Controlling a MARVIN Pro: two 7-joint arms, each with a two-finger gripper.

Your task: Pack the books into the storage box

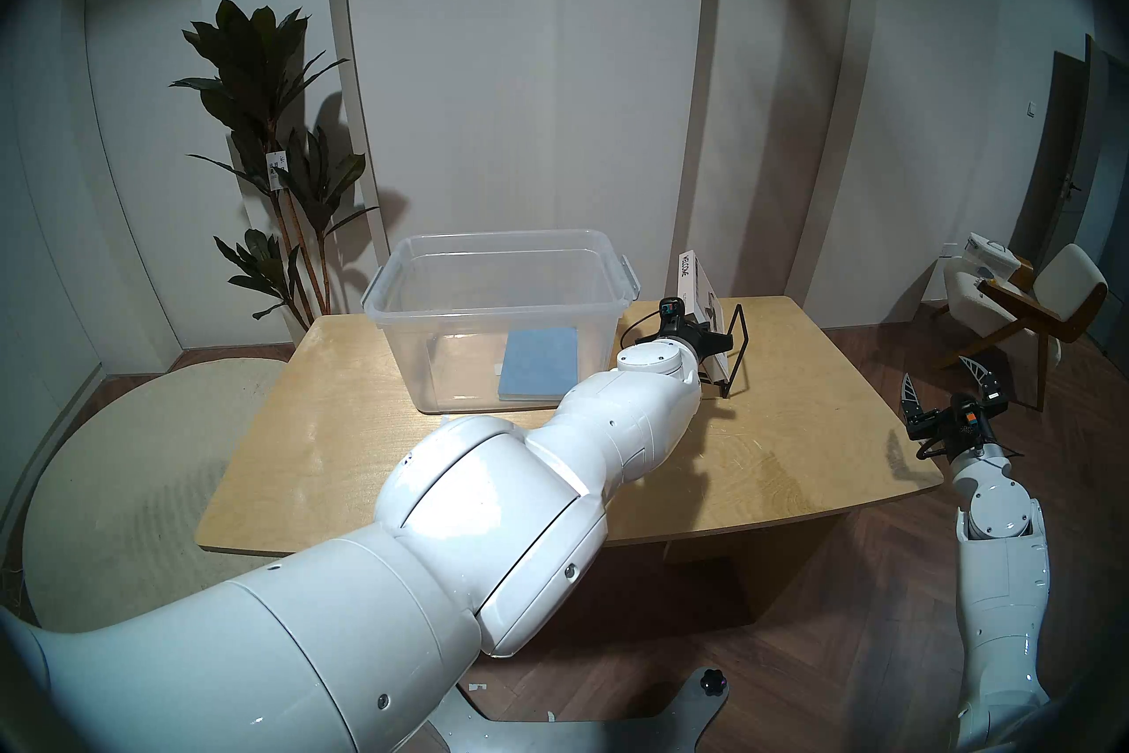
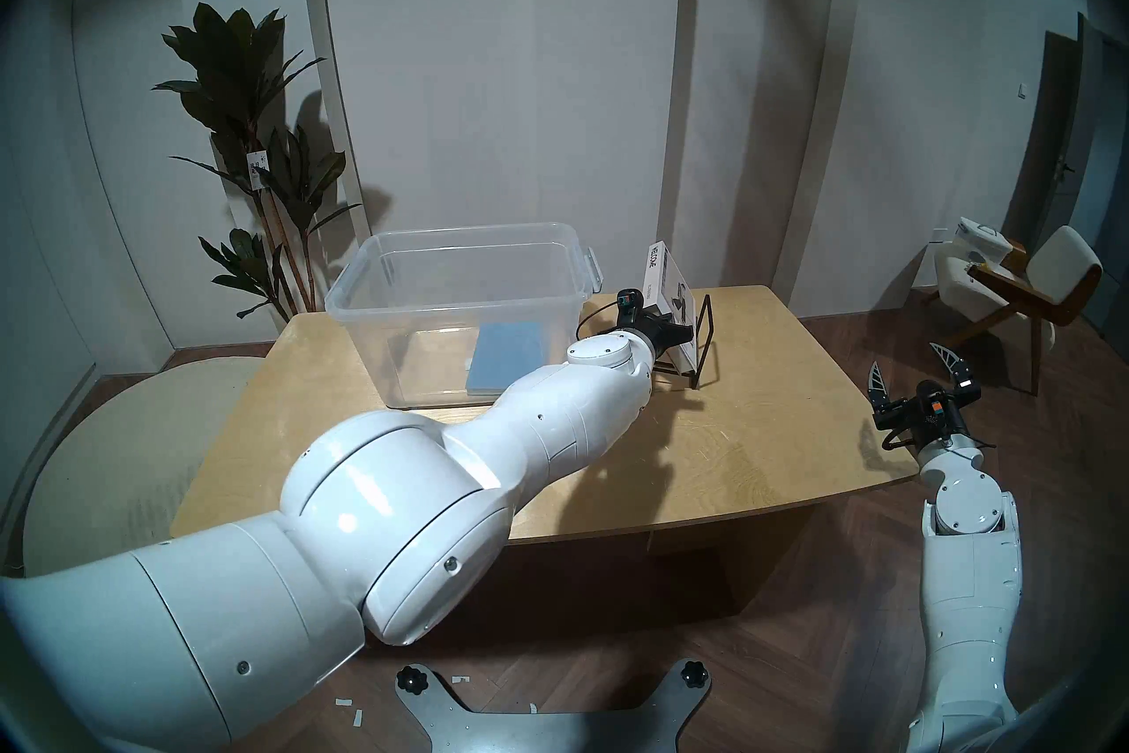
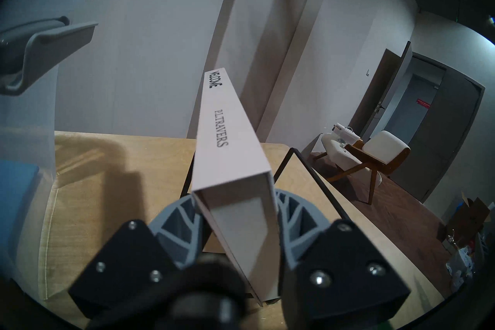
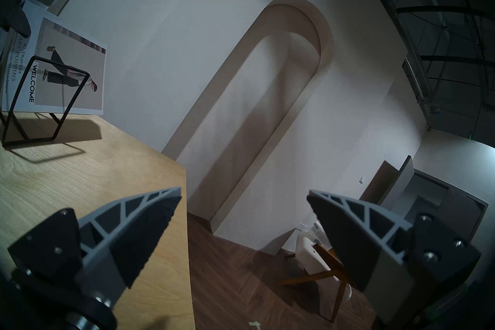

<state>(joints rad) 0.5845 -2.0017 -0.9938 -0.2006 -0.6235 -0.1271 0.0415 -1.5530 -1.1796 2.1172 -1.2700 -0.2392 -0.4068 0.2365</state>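
I will open my left gripper, move up and grip deeper over the spine (image 3: 225,151) before lifting, as the white book slants in it, pinched low at the book's lower end.
The clear storage box (image 1: 617,275) (image 2: 360,281) stands on the far middle of the wooden table (image 1: 379,428). A thin blue book (image 1: 540,363) (image 2: 507,357) lies flat on its floor. To the box's right, a thick white book (image 1: 696,278) (image 2: 663,278) (image 3: 227,134) (image 4: 69,67) with "WELCOME" on its spine stands tilted in a black wire rack (image 1: 736,354) (image 4: 34,107). My left gripper (image 1: 712,345) (image 3: 235,203) is shut on the near lower end of that book, one finger on each cover. My right gripper (image 1: 944,385) (image 4: 243,203) hangs open and empty past the table's right edge.
A potted plant (image 1: 269,171) stands behind the table's left corner. An armchair (image 1: 1038,305) sits at the far right on the wood floor. A round pale rug (image 1: 122,458) lies to the left. The box's latch handle (image 3: 45,45) is close to my left wrist.
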